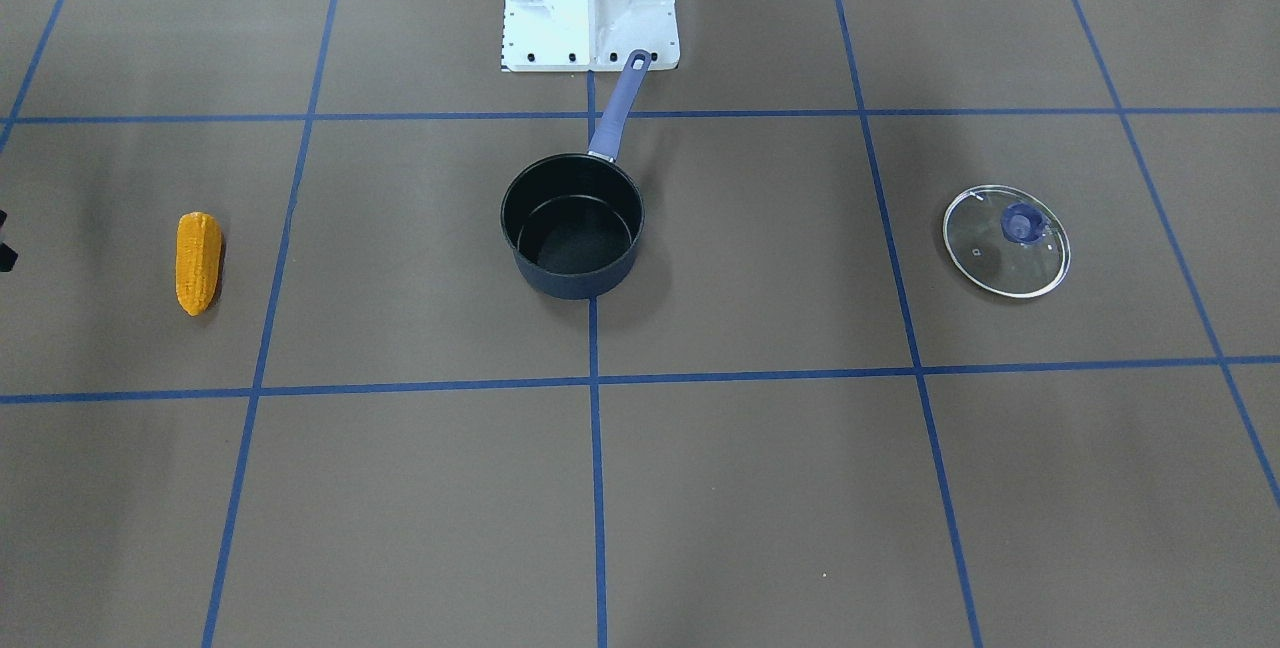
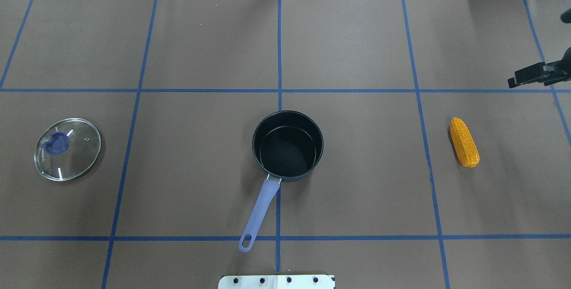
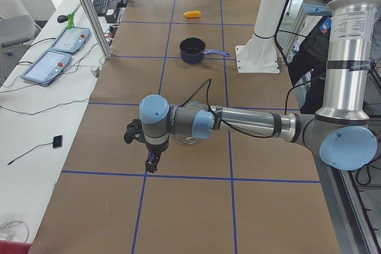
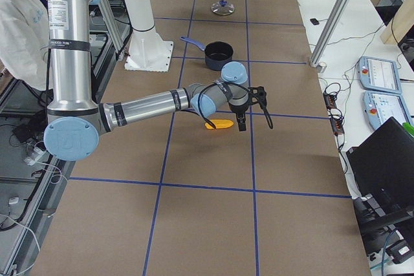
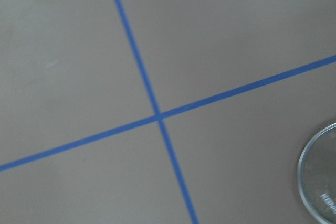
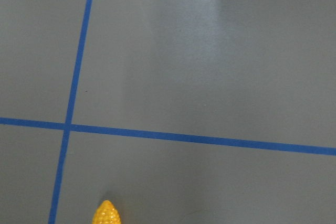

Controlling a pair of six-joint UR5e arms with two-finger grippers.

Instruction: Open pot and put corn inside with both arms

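My right gripper will close on the end of the corn (image 1: 200, 230) towards the robot base and leave the corn's tip free.
The pot (image 1: 575, 278) stands open and empty at the table's middle, also in the overhead view (image 2: 287, 146), its lavender handle (image 2: 261, 202) towards the robot base. Its glass lid (image 2: 73, 155) lies flat on the robot's left; its rim shows in the left wrist view (image 5: 320, 182). The corn (image 2: 464, 142) lies on the robot's right, its tip in the right wrist view (image 6: 106, 214). My left gripper (image 3: 152, 163) hovers beside the lid. My right gripper (image 4: 240, 123) hovers just beyond the corn (image 4: 220, 124); part of it shows overhead (image 2: 519, 80). I cannot tell whether either is open.
The brown table is marked by blue tape lines (image 2: 279, 48). The white pedestal base (image 1: 590, 3) stands behind the pot handle. Control pendants (image 3: 56, 52) and cables lie on a side bench along the table's long side.
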